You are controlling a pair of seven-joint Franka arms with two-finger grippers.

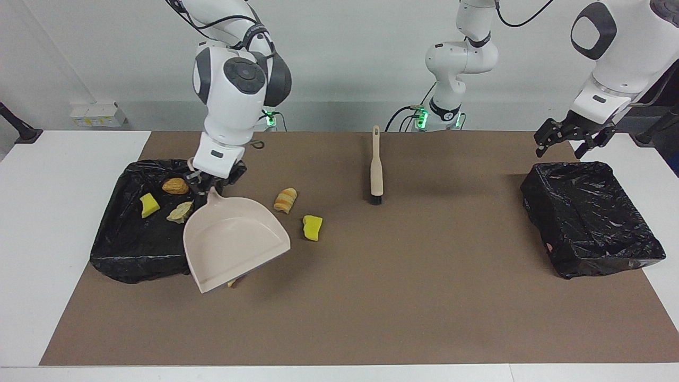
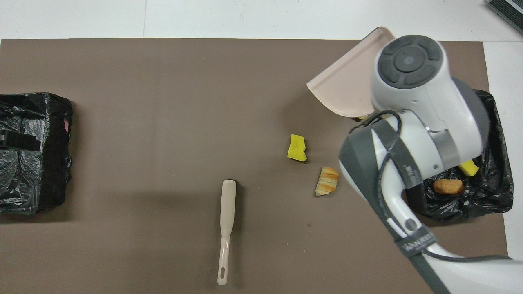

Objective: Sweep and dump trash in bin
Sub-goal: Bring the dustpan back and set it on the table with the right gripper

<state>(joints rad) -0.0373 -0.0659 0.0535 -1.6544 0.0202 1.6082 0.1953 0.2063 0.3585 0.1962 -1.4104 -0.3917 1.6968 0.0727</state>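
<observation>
My right gripper needs to set the beige dustpan down on the brown mat (image 2: 226, 128) just past the bristles of the beige brush. The dustpan's pan now hangs over the mat.
My right gripper (image 1: 203, 187) is shut on the handle of the beige dustpan (image 1: 233, 241), whose tilted pan hangs over the mat beside the black bin (image 1: 132, 254). In that bin lie a brown lump (image 1: 175, 185), a yellow wedge (image 1: 149, 204) and a tan lump (image 1: 180, 211). On the mat lie an orange-striped lump (image 1: 285, 200) and a yellow wedge (image 1: 312, 227). A tan scrap (image 1: 232, 284) peeks out under the pan's lip. In the overhead view the dustpan (image 2: 347, 90) and the right arm hide part of the bin (image 2: 496, 163). My left gripper (image 1: 559, 144) waits open over the second bin's edge.
The beige brush (image 1: 376, 167) lies on the brown mat midway between the arms, bristles pointing away from the robots. A second black-lined bin (image 1: 589, 217) stands at the left arm's end of the table.
</observation>
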